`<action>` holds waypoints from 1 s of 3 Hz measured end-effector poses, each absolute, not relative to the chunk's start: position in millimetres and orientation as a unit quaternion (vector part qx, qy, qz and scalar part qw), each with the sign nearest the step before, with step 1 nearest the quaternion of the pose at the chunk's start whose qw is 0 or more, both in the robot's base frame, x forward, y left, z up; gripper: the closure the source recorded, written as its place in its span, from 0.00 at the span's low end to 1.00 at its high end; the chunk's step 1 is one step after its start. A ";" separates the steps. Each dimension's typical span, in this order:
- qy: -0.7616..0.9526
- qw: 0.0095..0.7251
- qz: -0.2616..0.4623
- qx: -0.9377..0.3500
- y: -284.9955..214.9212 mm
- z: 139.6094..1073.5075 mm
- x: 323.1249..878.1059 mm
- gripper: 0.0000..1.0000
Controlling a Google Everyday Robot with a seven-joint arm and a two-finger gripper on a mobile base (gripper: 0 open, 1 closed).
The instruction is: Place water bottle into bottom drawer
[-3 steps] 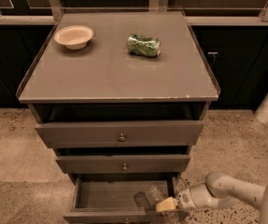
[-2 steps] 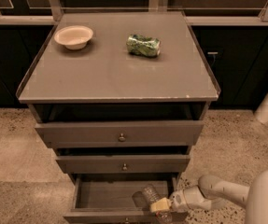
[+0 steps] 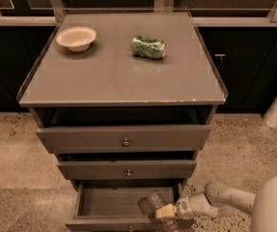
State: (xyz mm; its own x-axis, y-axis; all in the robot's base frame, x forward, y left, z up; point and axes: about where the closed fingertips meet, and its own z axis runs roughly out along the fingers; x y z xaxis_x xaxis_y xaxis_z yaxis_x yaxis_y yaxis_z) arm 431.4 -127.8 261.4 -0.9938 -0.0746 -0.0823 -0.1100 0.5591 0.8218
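The water bottle will be released inside the open bottom drawer [image 3: 164, 201], near the side closest to my white arm.
The bottom drawer [image 3: 104, 202] of the grey-brown cabinet is pulled open at the bottom of the camera view. The clear water bottle [image 3: 150, 202] lies tilted at the drawer's right front corner, partly inside it. My gripper [image 3: 168, 211] comes in from the right over the drawer's front right edge and sits right at the bottle. My white arm [image 3: 229, 199] stretches away to the lower right.
A crumpled green can [image 3: 148, 47] and a cream bowl [image 3: 76, 37] rest on the cabinet top [image 3: 118, 76]. The two shallower drawers [image 3: 126, 140] above stand slightly pulled out. Speckled floor surrounds the cabinet. Dark counters run behind.
My arm and gripper have shifted a little left toward the drawer's right front corner, and the bottle has moved with them deeper over the drawer.
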 end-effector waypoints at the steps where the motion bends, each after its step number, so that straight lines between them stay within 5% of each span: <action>1: 0.885 0.016 0.465 -0.031 -124.5 240.8 451.2 1.00; 3: 0.890 0.029 0.455 0.006 -135.2 218.8 488.4 1.00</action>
State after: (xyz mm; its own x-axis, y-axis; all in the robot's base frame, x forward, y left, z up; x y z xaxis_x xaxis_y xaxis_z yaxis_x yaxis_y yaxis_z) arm 488.4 -135.2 218.8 -0.9983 0.0372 -0.0451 -0.0148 0.5856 0.8105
